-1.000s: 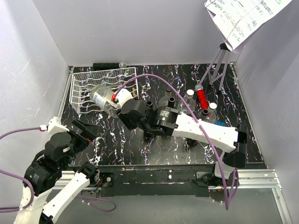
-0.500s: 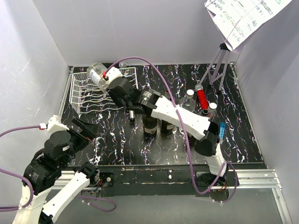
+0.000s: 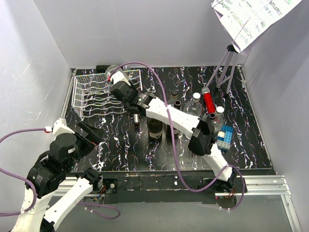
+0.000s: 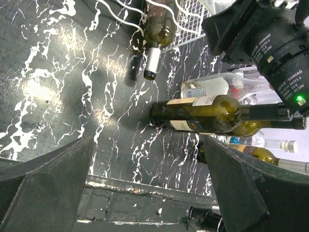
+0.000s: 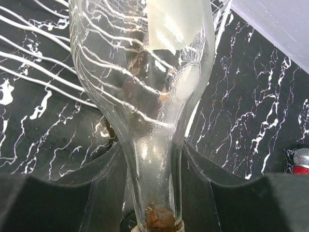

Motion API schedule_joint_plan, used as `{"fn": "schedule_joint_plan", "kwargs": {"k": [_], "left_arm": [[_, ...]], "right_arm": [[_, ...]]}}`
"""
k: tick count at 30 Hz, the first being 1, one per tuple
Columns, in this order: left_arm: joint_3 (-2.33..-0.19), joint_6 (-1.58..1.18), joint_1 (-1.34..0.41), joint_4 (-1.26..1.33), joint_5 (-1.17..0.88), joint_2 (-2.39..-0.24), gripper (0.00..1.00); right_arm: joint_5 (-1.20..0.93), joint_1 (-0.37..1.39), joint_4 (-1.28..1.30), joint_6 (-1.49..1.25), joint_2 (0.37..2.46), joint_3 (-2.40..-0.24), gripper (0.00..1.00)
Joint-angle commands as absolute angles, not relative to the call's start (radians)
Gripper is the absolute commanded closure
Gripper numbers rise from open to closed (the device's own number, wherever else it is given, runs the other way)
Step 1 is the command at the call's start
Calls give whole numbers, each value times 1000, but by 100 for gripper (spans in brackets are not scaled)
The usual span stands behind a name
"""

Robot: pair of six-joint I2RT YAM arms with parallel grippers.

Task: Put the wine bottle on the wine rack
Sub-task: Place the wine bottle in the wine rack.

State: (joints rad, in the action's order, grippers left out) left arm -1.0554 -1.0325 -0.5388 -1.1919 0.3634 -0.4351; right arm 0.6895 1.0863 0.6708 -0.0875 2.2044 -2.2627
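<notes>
Next, my right gripper sets the wine bottle down on the wine rack's wires [image 3: 130, 86] [image 5: 166, 50] above the dark green bottle.
A clear glass wine bottle [image 5: 140, 72] is held by its neck in my right gripper [image 5: 154, 193], a finger pressed on each side. From above, the wine bottle [image 3: 112, 71] is over the back edge of the white wire wine rack [image 3: 94, 99], and my right gripper [image 3: 116, 80] reaches there across the table. I cannot tell whether the bottle rests on the wires [image 5: 38, 72]. A dark green bottle [image 4: 159, 29] lies on the rack with its silver neck sticking out. My left gripper [image 4: 149, 183] is open and empty over the near left table; from above it [image 3: 88, 134] is in front of the rack.
Two dark bottles [image 3: 155, 126] stand mid-table under the right arm. Clear bottles and a red microphone-like object [image 3: 208, 101] stand to the right, by a blue box [image 3: 224, 136]. A tripod [image 3: 224, 67] stands at the back right. White walls enclose the table.
My right arm has carried the clear bottle from over the middle of the rack's front to its back edge. The left arm has moved slightly to the right.
</notes>
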Motion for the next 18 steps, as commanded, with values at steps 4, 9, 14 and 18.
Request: {"fn": "schedule_joint_plan", "kwargs": {"k": [4, 9, 14, 18], "left_arm": [[-1023, -1052, -537, -1238, 345, -422, 2], [-1017, -1055, -537, -1255, 325, -408, 2], [-1020, -1046, -537, -1253, 314, -414, 2], [-1019, -1034, -537, -1243, 310, -417, 2]], "right_arm": [[899, 1100, 278, -95, 2200, -2411, 99], [936, 1101, 241, -109, 2240, -2424, 99], [983, 1094, 227, -140, 2263, -2424, 99], [1002, 1077, 247, -188, 2276, -2411, 99]]}}
